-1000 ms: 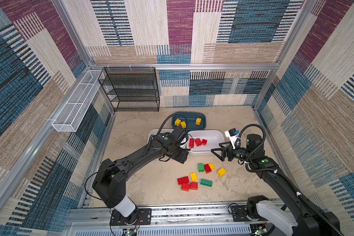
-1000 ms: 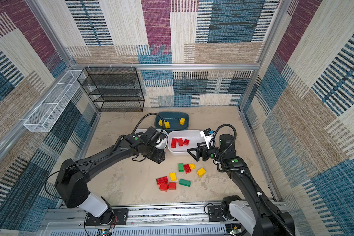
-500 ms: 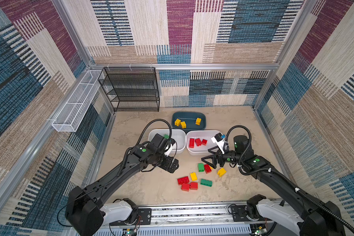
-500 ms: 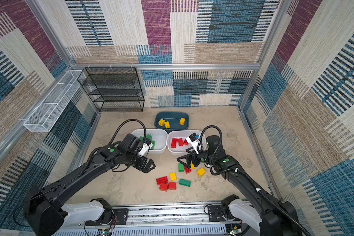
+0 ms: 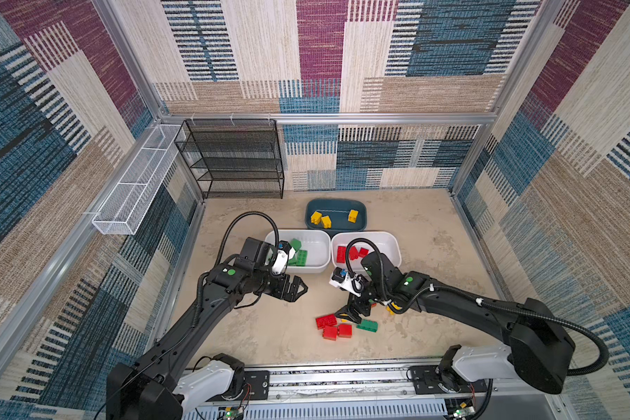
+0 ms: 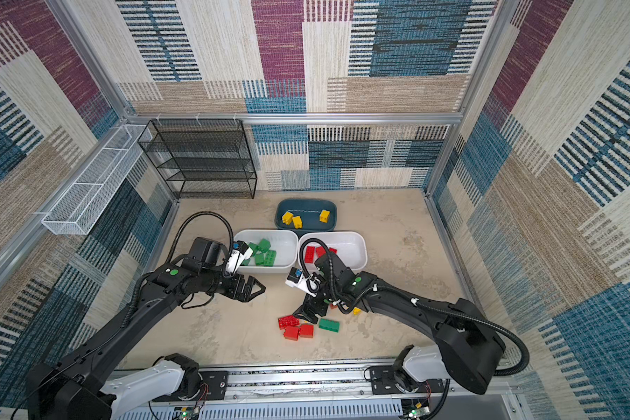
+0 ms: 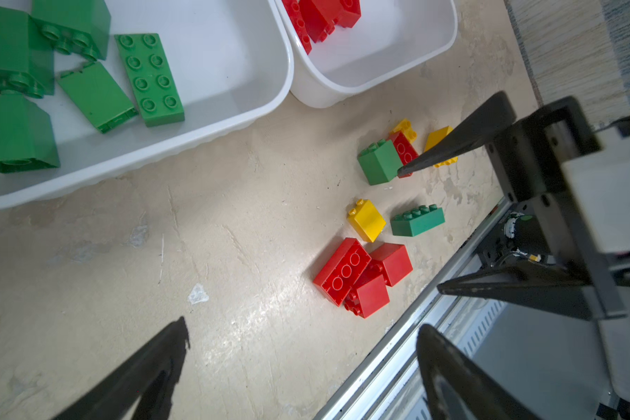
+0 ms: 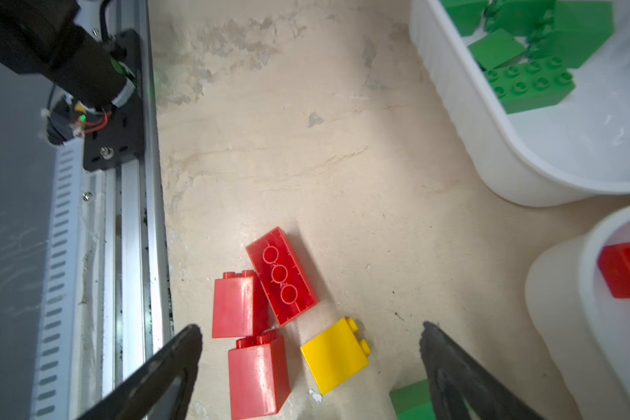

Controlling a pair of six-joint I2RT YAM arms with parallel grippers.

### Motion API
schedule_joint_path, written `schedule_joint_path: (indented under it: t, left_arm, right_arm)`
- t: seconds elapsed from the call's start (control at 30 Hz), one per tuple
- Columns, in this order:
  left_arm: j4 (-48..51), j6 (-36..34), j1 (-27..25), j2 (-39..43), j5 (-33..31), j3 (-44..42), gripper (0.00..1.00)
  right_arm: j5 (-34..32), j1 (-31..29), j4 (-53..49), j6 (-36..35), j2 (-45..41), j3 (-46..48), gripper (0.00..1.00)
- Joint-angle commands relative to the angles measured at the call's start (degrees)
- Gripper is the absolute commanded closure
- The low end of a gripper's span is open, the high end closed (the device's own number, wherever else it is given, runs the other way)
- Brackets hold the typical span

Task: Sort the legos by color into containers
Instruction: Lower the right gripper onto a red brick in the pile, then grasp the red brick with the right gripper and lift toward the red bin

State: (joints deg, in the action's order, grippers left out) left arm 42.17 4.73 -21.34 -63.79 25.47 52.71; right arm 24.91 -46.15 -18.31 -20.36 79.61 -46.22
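My right gripper should close on the long sides of the red brick (image 5: 325, 321) (image 8: 281, 275) that has its hollow bottom side up and is the farthest in the cluster from the metal rail.
Loose legos lie near the front rail: a red cluster (image 5: 331, 327), a green brick (image 5: 367, 324) and a yellow brick (image 8: 334, 354). My right gripper (image 5: 346, 314) hangs open low over this pile, and in the right wrist view the yellow brick lies between its fingers (image 8: 310, 327), untouched. My left gripper (image 5: 301, 289) is open and empty above bare floor (image 7: 302, 325), in front of the white container (image 5: 306, 232) with green legos. The other white container (image 5: 390, 238) holds red legos. The teal container (image 5: 337, 203) holds three yellow ones.
A black mesh rack (image 5: 233, 160) stands at the back left, with a white wire basket (image 5: 135, 182) on the left wall. The metal rail (image 5: 342, 378) runs along the front edge, close to the red cluster. More legos (image 7: 379, 162) lie under the right arm.
The left gripper drew back from the white containers toward the front and opened. The right gripper swung left and forward, coming down over the loose pile.
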Motion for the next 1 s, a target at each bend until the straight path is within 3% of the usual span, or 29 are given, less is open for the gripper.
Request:
schedule_joint_path:
  t: [0.0, 0.47, 0.97]
  left_arm:
    - [0.0, -2.8, 1.6, 0.1, 2.8, 0.1, 0.0]
    - [0.4, -4.0, 4.5, -0.3, 3.6, -0.9, 0.01]
    - [0.2, -3.8, 4.9, -1.0, 2.2, -0.8, 0.02]
  right_arm:
    - [-4.4, -1.8, 0.2, -5.5, 3.4, -1.1, 0.07]
    - [-9.3, -4.0, -2.2, -11.8, 13.2, -4.1, 0.15]
    - [-7.4, -7.0, -1.1, -13.0, 17.6, -6.8, 0.23]
